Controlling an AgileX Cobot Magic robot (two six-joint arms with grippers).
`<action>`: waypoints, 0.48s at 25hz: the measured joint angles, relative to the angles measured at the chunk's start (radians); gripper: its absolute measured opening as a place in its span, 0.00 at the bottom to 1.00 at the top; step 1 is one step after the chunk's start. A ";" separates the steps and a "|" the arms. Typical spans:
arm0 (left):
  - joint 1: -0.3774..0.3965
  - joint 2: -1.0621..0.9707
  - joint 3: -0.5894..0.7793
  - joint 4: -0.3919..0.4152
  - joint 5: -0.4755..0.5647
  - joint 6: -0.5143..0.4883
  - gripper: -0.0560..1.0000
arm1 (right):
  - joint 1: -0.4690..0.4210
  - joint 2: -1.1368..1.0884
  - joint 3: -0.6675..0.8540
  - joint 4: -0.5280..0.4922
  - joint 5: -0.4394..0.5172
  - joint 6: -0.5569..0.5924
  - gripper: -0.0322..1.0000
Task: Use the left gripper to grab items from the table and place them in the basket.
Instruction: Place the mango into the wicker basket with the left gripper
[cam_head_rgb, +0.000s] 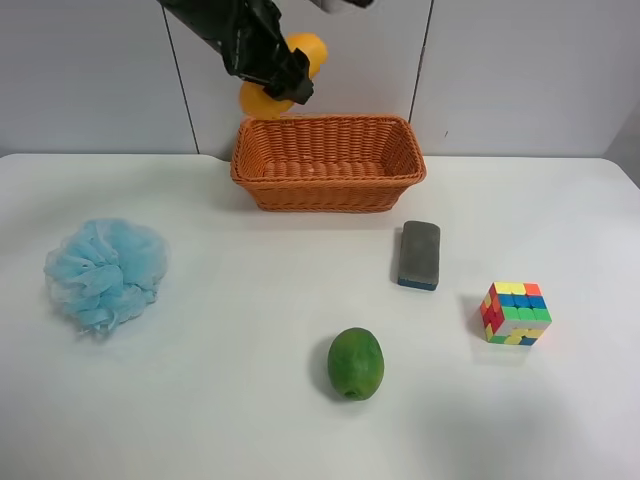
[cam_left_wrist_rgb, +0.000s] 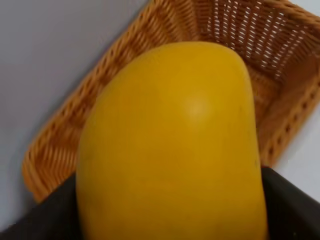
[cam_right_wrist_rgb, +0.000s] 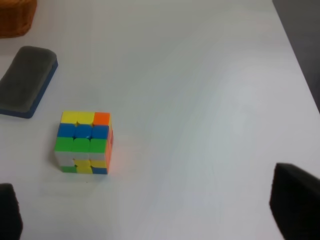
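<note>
Next, my left gripper releases the yellow-orange mango in the middle of the empty wicker basket (cam_head_rgb: 326, 158).
My left gripper (cam_head_rgb: 285, 80) is shut on the yellow-orange mango (cam_head_rgb: 300, 62) and holds it in the air above the back left corner of the wicker basket (cam_head_rgb: 328, 163). In the left wrist view the mango (cam_left_wrist_rgb: 172, 145) fills the frame with the basket (cam_left_wrist_rgb: 240, 45) below it. On the white table (cam_head_rgb: 230, 400) lie the blue mesh pouf (cam_head_rgb: 105, 272), the green fruit (cam_head_rgb: 355, 363), the grey eraser (cam_head_rgb: 419, 254) and the puzzle cube (cam_head_rgb: 515, 313). My right gripper (cam_right_wrist_rgb: 150, 220) is open above the table near the cube (cam_right_wrist_rgb: 84, 142).
The eraser (cam_right_wrist_rgb: 25, 80) lies beyond the cube in the right wrist view, with a basket corner (cam_right_wrist_rgb: 17, 17) past it. A white panelled wall stands behind the table. The table's right edge (cam_right_wrist_rgb: 300, 60) is well away from the cube.
</note>
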 joint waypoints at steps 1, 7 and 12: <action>0.000 0.048 -0.047 0.001 0.000 0.023 0.64 | 0.000 0.000 0.000 0.000 0.000 0.000 0.99; 0.000 0.257 -0.237 -0.001 0.000 0.062 0.64 | 0.000 0.000 0.000 0.000 0.000 0.000 0.99; 0.000 0.366 -0.292 -0.004 0.000 0.066 0.64 | 0.000 0.000 0.000 0.000 0.000 0.000 0.99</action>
